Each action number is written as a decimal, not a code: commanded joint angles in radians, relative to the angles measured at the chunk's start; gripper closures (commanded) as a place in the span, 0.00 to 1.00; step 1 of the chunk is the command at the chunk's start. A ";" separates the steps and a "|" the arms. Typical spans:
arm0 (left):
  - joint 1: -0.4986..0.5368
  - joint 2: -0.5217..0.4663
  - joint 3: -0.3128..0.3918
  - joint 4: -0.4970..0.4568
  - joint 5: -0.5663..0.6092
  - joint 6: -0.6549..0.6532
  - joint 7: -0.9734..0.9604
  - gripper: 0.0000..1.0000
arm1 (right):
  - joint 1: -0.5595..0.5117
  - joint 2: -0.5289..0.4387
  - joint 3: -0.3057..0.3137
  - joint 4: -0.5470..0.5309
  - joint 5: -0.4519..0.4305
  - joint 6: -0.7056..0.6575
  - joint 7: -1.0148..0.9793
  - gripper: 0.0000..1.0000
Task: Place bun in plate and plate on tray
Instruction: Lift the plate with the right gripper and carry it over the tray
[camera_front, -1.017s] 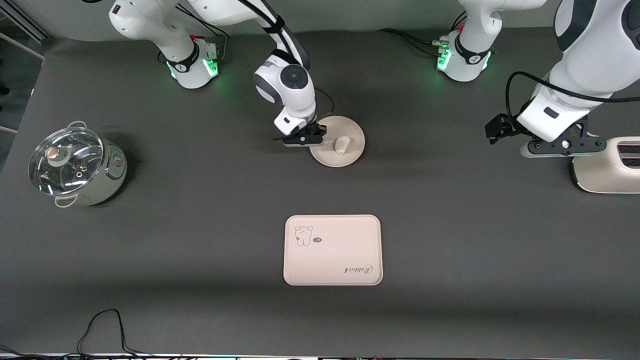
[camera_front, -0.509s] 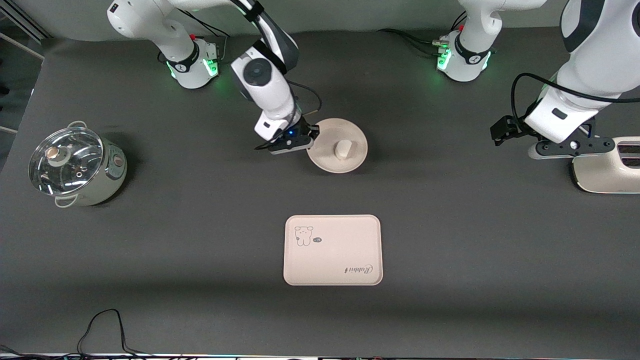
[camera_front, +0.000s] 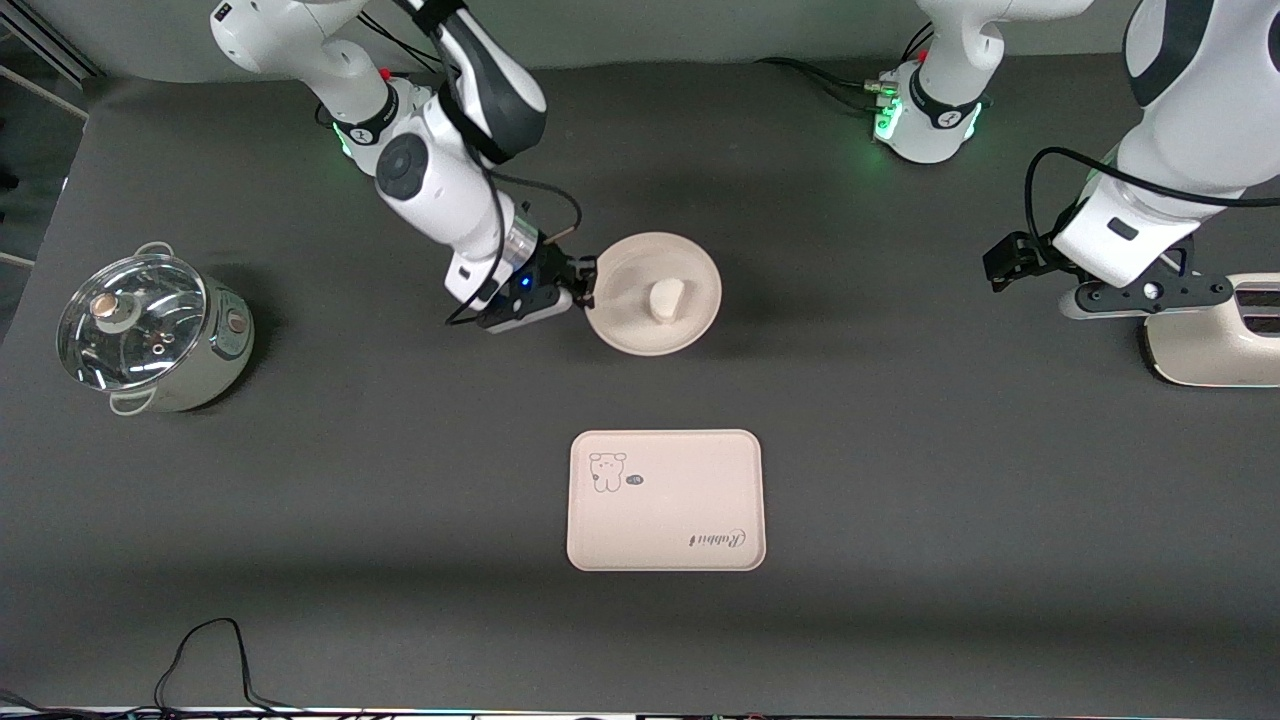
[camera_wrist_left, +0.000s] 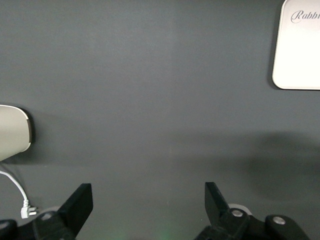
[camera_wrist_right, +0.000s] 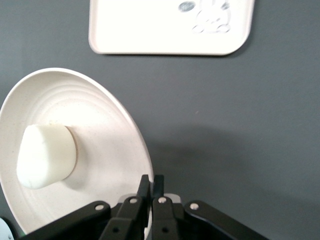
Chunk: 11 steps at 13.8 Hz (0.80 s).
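My right gripper is going to set the plate down on the tray's middle (camera_front: 661, 493), between the rabbit drawing and the lettering.
The small off-white bun (camera_front: 664, 299) lies in the round cream plate (camera_front: 628, 330). My right gripper (camera_front: 587, 284) is shut on the plate's rim at the edge toward the right arm's end and holds the plate lifted and tilted above the table. In the right wrist view the fingers (camera_wrist_right: 145, 187) pinch the rim of the plate (camera_wrist_right: 107, 150), with the bun (camera_wrist_right: 46, 156) inside. The printed rectangular tray (camera_front: 666, 500) lies nearer the front camera; it also shows in the right wrist view (camera_wrist_right: 150, 30). My left gripper (camera_front: 1140, 293) is open and empty, waiting above the bare table beside the toaster.
A glass-lidded pot (camera_front: 150, 332) stands at the right arm's end of the table. A cream toaster (camera_front: 1215, 345) stands at the left arm's end. A black cable (camera_front: 205, 655) lies near the front edge. A corner of the tray (camera_wrist_left: 300, 50) shows in the left wrist view.
My right gripper has lifted the plate with the bun in it, tilted it and drawn it slightly toward the right arm's end. The left arm has barely moved.
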<state>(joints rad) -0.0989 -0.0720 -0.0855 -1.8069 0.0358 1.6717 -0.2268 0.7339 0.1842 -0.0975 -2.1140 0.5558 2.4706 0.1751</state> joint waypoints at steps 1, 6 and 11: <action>0.004 -0.029 0.001 -0.020 -0.002 0.005 -0.003 0.00 | -0.115 0.188 0.004 0.283 0.027 -0.125 -0.055 1.00; 0.005 -0.032 0.013 -0.022 -0.002 -0.001 -0.003 0.00 | -0.252 0.476 0.004 0.765 0.038 -0.234 -0.031 1.00; 0.004 -0.032 0.030 -0.014 -0.002 -0.006 -0.002 0.00 | -0.280 0.737 0.005 1.023 0.033 -0.231 0.024 1.00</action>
<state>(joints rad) -0.0962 -0.0781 -0.0594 -1.8083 0.0357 1.6702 -0.2268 0.4613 0.7902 -0.0981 -1.2289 0.5687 2.2568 0.1654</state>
